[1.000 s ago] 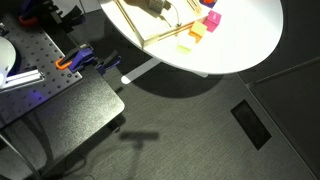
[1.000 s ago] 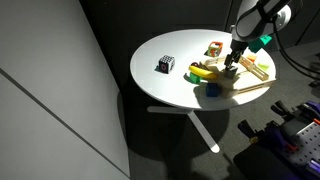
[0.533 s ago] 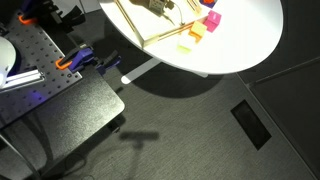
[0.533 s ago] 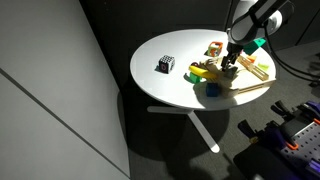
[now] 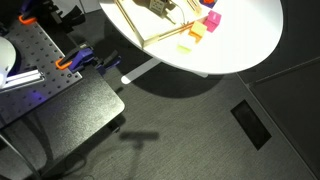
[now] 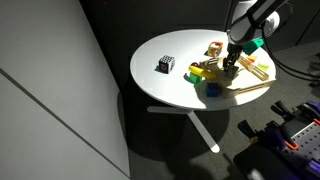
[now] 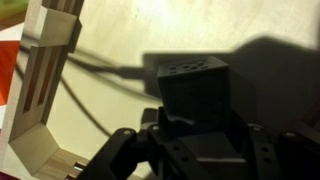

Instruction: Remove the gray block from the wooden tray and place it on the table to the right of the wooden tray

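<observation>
Next, I release the gray block beside the wooden tray's edge, between the yellow block and the orange block [image 5: 188,36].
In the wrist view the gray block [image 7: 195,85] lies in shadow on the pale wooden tray [image 7: 100,35], and my gripper [image 7: 197,122] is shut on it, with a dark finger against each of its sides. Both exterior views show the gripper [image 5: 160,8] [image 6: 232,67] down over the wooden tray [image 5: 140,25] [image 6: 251,80] on the round white table [image 5: 245,45] [image 6: 165,92]. The block can be seen in both of those views.
Yellow blocks [image 5: 186,46] and a pink block [image 5: 212,19] lie on the table beside the tray. A black-and-white cube [image 6: 166,65], a green block [image 6: 213,90] and a yellow piece [image 6: 203,72] also sit there. A dark perforated bench [image 5: 35,55] stands nearby.
The jaws have closed onto the gray block. The arm has hardly shifted over the tray.
</observation>
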### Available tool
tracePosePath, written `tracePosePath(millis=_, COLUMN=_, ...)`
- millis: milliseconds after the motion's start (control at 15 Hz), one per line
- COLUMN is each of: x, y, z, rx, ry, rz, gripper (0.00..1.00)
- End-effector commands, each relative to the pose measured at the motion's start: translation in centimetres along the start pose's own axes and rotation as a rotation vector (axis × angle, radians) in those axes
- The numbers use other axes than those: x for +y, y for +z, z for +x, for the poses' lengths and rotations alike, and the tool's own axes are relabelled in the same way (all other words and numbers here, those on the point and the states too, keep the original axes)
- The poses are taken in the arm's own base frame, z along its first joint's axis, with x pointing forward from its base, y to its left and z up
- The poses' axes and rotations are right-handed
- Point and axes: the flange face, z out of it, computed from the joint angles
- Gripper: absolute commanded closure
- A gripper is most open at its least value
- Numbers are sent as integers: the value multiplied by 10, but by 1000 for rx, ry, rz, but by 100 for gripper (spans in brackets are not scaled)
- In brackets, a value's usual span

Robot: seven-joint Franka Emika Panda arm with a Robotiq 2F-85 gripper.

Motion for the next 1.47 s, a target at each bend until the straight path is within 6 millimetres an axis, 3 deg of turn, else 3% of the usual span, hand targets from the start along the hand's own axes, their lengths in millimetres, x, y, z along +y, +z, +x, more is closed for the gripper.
tracePosePath(millis=0, x=11, y=-30, z=3, rx=-28, ry=37, rz=2, gripper=68)
tracePosePath(millis=400, x=35, y=-74, z=6, rx=-31, ry=104, rz=-2, gripper=69)
tracePosePath(millis=733, x=79, y=-91, z=0, rx=-43, ry=236, rz=-28, gripper=69)
tracePosePath(millis=1067, x=135, y=-90, z=-16, rx=-73, ry=379, rz=-37, gripper=69)
tracePosePath(millis=1400, x=176, y=-66, z=-35, rx=-124, ry=471, rz=-28, gripper=69)
